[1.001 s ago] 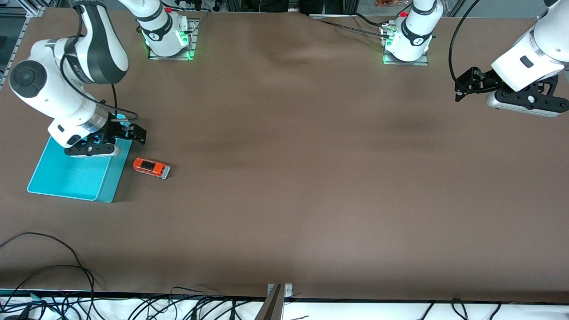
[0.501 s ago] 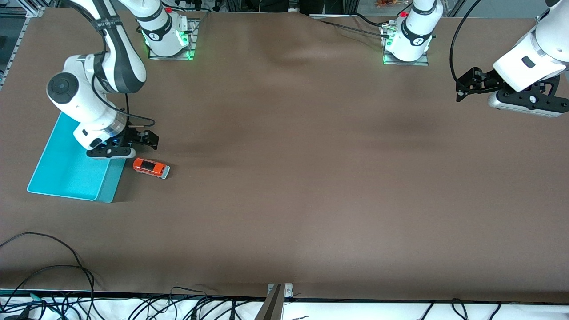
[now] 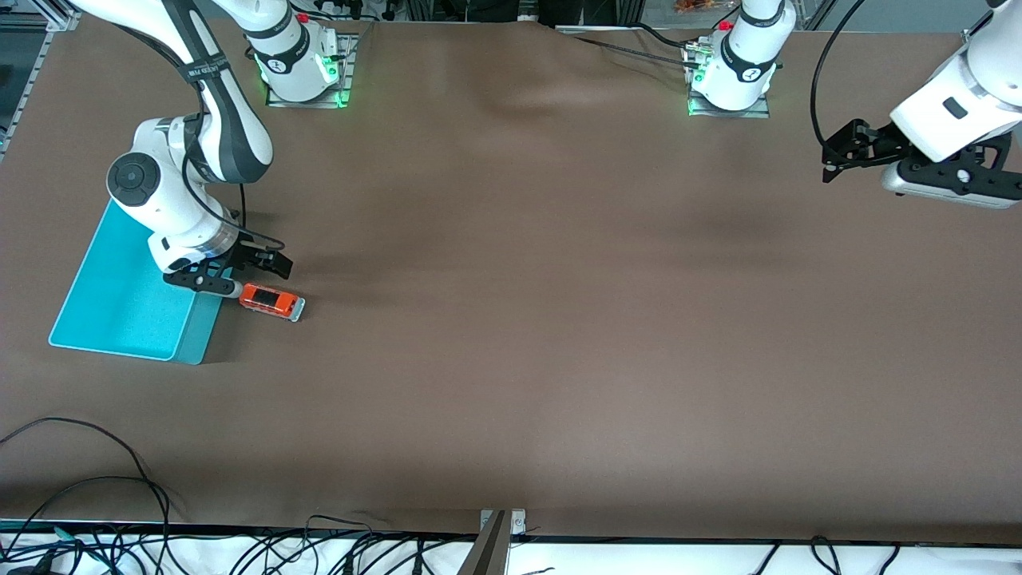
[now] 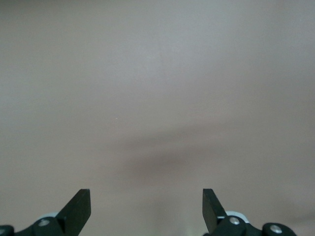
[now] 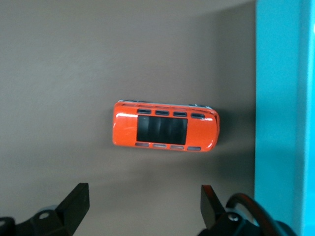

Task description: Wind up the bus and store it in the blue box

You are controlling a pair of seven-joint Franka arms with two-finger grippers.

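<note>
Next, I will close my right gripper around the middle of the orange-red bus, on its long sides at the dark roof panel [image 3: 266, 298] [image 5: 167, 130].
The small orange-red bus [image 3: 271, 301] stands on its wheels on the brown table, just beside the blue box [image 3: 120, 307], on the side toward the left arm's end. In the right wrist view the bus [image 5: 165, 132] shows its dark roof panel, with the box's wall [image 5: 283, 113] next to it. My right gripper [image 3: 267, 261] hangs low and open right by the bus. Its fingertips [image 5: 143, 201] are short of the bus, with nothing between them. My left gripper [image 3: 836, 156] waits open and empty at the left arm's end; in the left wrist view its fingertips [image 4: 146, 204] frame only bare table.
The two arm bases [image 3: 299, 72] [image 3: 730, 76] stand at the table edge farthest from the front camera. Loose cables [image 3: 96, 511] lie off the table edge nearest the camera, near the right arm's end.
My right arm has come down close beside the bus. The left gripper has hardly moved. The bus and box have not moved.
</note>
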